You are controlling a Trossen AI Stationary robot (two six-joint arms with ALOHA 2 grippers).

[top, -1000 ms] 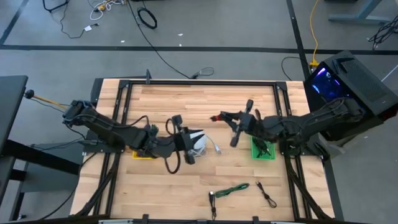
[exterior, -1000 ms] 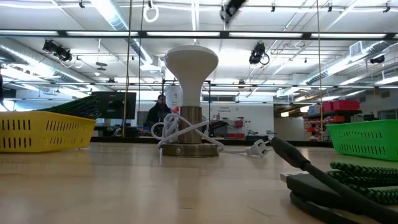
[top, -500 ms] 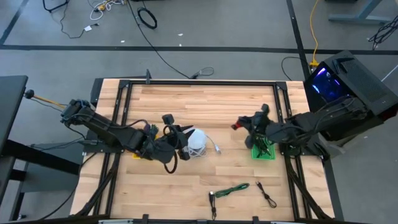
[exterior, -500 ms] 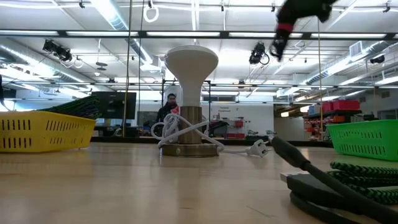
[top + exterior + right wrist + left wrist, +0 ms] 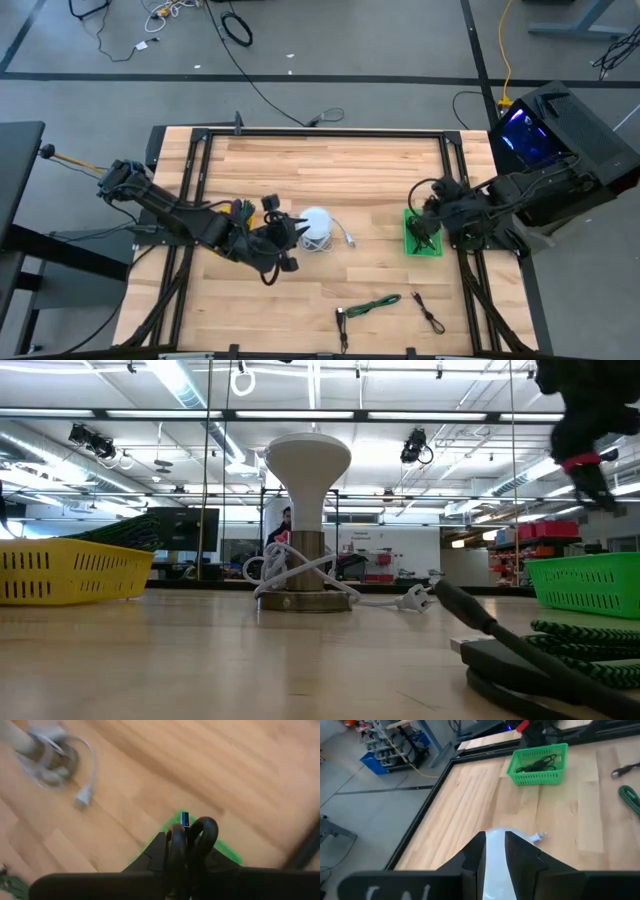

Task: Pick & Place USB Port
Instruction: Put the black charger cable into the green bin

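Next, my right gripper releases the black USB cable inside the green basket (image 5: 418,236), along its side facing the white lamp.
My right gripper (image 5: 428,207) is above the green basket (image 5: 422,240) at the table's right and is shut on a black USB cable (image 5: 202,831) with a blue-tipped plug (image 5: 184,818). It shows high up in the low view (image 5: 585,430), above the basket (image 5: 585,582). The basket holds other black cables (image 5: 536,764). My left gripper (image 5: 284,238) is open beside and above the white lamp (image 5: 316,225), whose head shows between its fingers (image 5: 495,862). The lamp (image 5: 308,520) stands on its metal base with a white cord wound around it. My right gripper pinches a loop of the black cable (image 5: 176,840) between its two shut fingers, and the blue plug end sticks out just past the fingertips. The fingers point slanting down toward the green basket. The cable is lifted clear.
A yellow basket (image 5: 70,572) stands at the left, mostly under my left arm (image 5: 228,246). A green cable (image 5: 370,305) and a black cable (image 5: 430,314) lie near the table's near edge. The lamp's white plug (image 5: 348,240) lies beside it.
My right gripper has carried the black cable from the table's middle toward the right edge and down, and is now over the green basket. My left gripper has drawn back from over the lamp toward the table's left and near side. The lamp has stayed put.
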